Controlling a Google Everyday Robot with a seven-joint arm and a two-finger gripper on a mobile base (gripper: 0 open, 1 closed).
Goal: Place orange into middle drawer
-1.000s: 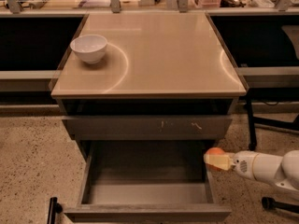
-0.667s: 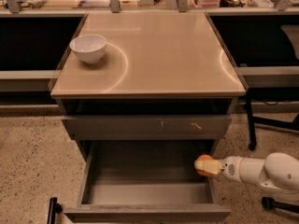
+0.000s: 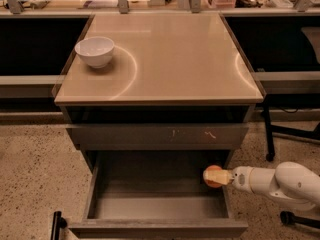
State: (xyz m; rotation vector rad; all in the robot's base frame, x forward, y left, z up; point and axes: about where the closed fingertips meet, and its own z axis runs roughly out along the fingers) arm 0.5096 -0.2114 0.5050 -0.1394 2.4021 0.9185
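Next, my gripper lets go of the orange on the middle drawer's grey bottom (image 3: 195, 185), close to the side of the drawer that is next to the white arm.
The middle drawer (image 3: 150, 206) is pulled open below the cabinet, with a flat grey floor and low side walls. My gripper (image 3: 214, 176) reaches in from the right on a white arm and is shut on the orange (image 3: 209, 182). It holds the orange just inside the drawer's right wall, above the back right part of the floor. The pale fingers cover much of the orange, so only its left, upper and lower edges show.
A closed grey drawer front with small white scratch marks (image 3: 160, 135) sits above the open drawer. A white bowl (image 3: 94, 51) stands on the tan cabinet top (image 3: 180, 59) at the back left. A black stand leg (image 3: 270, 134) is to the right, and a black handle (image 3: 56, 225) at the lower left.
My gripper has moved left with the orange, from outside the drawer's right wall to just over the drawer's right side. The drawer and bowl have not moved.
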